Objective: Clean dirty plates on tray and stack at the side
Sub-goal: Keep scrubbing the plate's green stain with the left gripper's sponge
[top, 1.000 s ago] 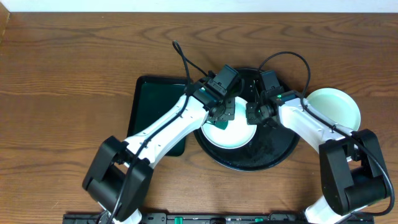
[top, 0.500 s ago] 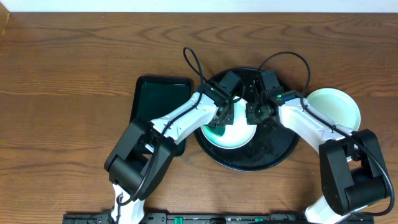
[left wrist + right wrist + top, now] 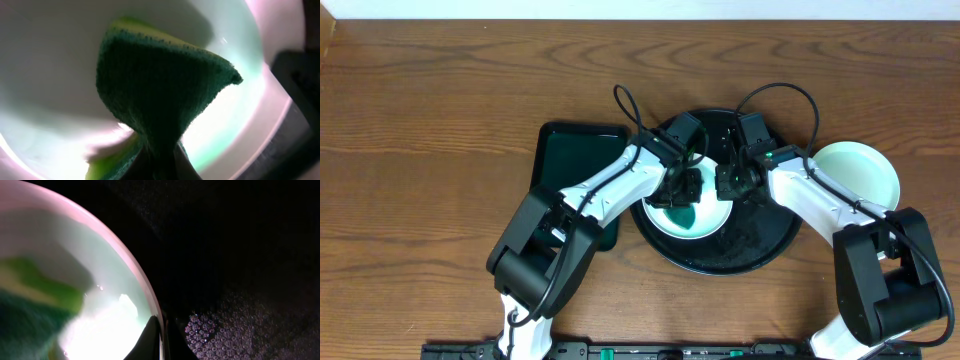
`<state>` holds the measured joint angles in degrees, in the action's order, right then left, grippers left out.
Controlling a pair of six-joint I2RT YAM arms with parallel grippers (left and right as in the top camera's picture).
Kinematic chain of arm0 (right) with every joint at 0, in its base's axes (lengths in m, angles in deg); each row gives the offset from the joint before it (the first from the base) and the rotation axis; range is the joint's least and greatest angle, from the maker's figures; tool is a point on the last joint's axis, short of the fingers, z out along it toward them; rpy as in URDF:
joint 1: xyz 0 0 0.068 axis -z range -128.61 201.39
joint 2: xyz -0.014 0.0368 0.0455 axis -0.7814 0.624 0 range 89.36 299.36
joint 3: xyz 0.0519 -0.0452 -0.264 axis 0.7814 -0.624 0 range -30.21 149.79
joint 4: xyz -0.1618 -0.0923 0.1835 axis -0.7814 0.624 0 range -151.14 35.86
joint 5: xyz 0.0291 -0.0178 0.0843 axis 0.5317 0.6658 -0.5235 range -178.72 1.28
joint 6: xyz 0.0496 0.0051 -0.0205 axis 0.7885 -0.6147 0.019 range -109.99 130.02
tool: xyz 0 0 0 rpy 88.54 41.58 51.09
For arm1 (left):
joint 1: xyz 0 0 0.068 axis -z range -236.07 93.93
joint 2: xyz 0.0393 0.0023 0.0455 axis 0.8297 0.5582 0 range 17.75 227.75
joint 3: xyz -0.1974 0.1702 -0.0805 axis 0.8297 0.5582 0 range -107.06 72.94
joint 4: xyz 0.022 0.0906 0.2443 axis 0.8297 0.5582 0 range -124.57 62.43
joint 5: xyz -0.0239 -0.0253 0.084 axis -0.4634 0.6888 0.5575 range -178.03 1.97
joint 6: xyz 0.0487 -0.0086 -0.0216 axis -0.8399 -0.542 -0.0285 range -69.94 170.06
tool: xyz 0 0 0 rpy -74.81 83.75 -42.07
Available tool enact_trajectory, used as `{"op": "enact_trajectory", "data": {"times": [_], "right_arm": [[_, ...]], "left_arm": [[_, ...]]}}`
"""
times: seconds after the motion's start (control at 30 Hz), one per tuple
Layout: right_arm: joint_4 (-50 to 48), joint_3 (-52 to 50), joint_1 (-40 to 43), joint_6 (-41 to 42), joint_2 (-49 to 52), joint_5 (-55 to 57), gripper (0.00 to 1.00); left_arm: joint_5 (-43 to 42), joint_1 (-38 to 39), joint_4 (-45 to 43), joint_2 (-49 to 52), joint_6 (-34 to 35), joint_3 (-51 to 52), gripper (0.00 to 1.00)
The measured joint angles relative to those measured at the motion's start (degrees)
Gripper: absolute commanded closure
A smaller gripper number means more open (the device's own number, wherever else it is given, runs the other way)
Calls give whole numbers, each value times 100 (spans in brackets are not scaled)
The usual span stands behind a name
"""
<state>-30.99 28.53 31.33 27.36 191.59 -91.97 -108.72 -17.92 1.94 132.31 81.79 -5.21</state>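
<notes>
Next, the left gripper releases the green sponge in the middle of the rectangular dark tray [image 3: 571,194].
A pale mint plate [image 3: 703,222] lies on the round black tray [image 3: 760,240]. My left gripper [image 3: 682,186] is shut on a green sponge [image 3: 676,194] and presses it into this plate. In the left wrist view the sponge [image 3: 160,85] fills the middle over the plate [image 3: 45,55], pinched by the gripper [image 3: 159,162]. My right gripper [image 3: 730,183] is shut on the plate's right rim. The right wrist view shows its fingers [image 3: 162,337] on either side of the rim, with the plate [image 3: 107,315] on the left and the tray [image 3: 240,255] on the right. Another mint plate [image 3: 860,172] sits off the tray at the right.
A smaller rectangular dark tray [image 3: 570,160] lies left of the round tray, partly under my left arm. Both arms' cables loop over the back of the round tray. Bare wooden table [image 3: 430,130] lies all around.
My left arm has swung its elbow in toward the tray, and the sponge has shifted a little across the plate. My right gripper has kept its hold on the rim.
</notes>
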Motion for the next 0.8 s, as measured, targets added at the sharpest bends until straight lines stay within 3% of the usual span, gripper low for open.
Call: {"op": "enact_trajectory", "data": {"times": [0.2,0.4,0.6,0.8], "right_arm": [[-2,0,-2,0,0,-2,99],[0,0,0,0,0,-4,99],[0,0,-2,0,0,-4,99],[0,0,0,0,0,-4,99]], "left_arm": [[-76,105,55,-673,0,2,92],[680,105,116,-1497,0,2,92],[1541,105,245,-1469,0,74,92],[1895,101,240,-1222,0,173,92]]}}
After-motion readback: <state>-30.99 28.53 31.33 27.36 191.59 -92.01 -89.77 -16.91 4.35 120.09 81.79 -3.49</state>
